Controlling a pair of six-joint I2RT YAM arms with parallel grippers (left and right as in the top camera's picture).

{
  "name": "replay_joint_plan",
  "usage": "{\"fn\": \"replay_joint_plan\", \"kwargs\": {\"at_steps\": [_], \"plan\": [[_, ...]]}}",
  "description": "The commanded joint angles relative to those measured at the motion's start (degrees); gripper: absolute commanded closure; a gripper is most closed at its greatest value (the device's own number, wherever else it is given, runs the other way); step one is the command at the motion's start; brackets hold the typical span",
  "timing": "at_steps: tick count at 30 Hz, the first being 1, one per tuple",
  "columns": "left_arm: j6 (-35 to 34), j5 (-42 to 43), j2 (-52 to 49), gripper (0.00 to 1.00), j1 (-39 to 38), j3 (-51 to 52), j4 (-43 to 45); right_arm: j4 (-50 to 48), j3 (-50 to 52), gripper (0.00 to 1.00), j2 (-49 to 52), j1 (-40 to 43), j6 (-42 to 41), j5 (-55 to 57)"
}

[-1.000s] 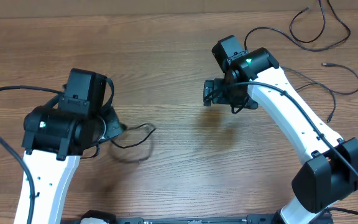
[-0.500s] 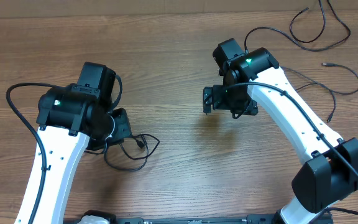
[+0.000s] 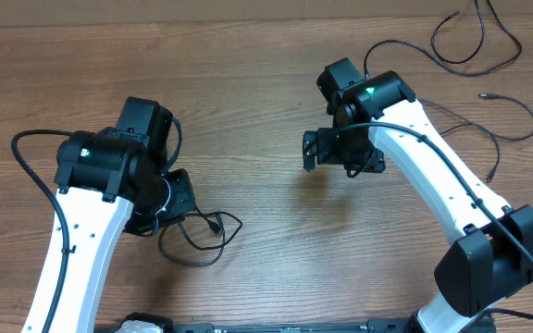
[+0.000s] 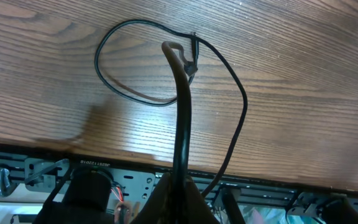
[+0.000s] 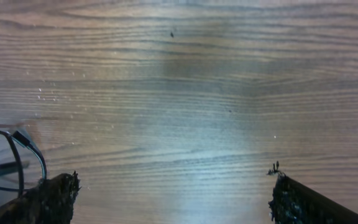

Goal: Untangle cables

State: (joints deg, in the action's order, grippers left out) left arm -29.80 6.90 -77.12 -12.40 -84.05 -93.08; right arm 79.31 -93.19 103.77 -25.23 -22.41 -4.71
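Note:
Next, my left gripper lets go of the thin black cable on the bare wood [image 3: 227,176] just behind the cable's small plug.
One thin black cable [image 3: 200,242] lies in a loose loop on the wooden table near the front left. My left gripper [image 3: 176,194] is shut on it. In the left wrist view that cable [image 4: 180,106] rises straight out of the closed left gripper [image 4: 180,182], bends over at the top and ends in a small plug, while another stretch of it runs from the gripper in a loop over the wood. Two more cables lie at the back right, one [image 3: 477,44] looped and the other [image 3: 512,118] stretched out. My right gripper [image 3: 315,150] hovers open over bare wood at mid-table. Nothing sits between the fingers of the right gripper [image 5: 173,199].
The table's front edge and a metal rail [image 4: 48,167] lie just below the left gripper. A thin black cord [image 5: 18,163] shows at the left edge of the right wrist view. Thick black cords run along both arms.
The left arm has swung right and toward the front edge, dragging the held cable with it; its loop now lies lower and further right. The right arm has stayed still.

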Motion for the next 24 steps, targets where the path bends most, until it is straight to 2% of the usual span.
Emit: {"fn": "replay_joint_plan", "kwargs": {"at_steps": [1, 24], "plan": [[0.8, 0.6, -0.2, 0.96, 0.0, -1.1, 0.1, -0.8, 0.2, 0.0, -0.1, -0.1, 0.4, -0.5], [-0.6, 0.6, -0.2, 0.96, 0.0, -1.0, 2.7, -2.1, 0.2, 0.0, -0.1, -0.1, 0.4, 2.1]]}}
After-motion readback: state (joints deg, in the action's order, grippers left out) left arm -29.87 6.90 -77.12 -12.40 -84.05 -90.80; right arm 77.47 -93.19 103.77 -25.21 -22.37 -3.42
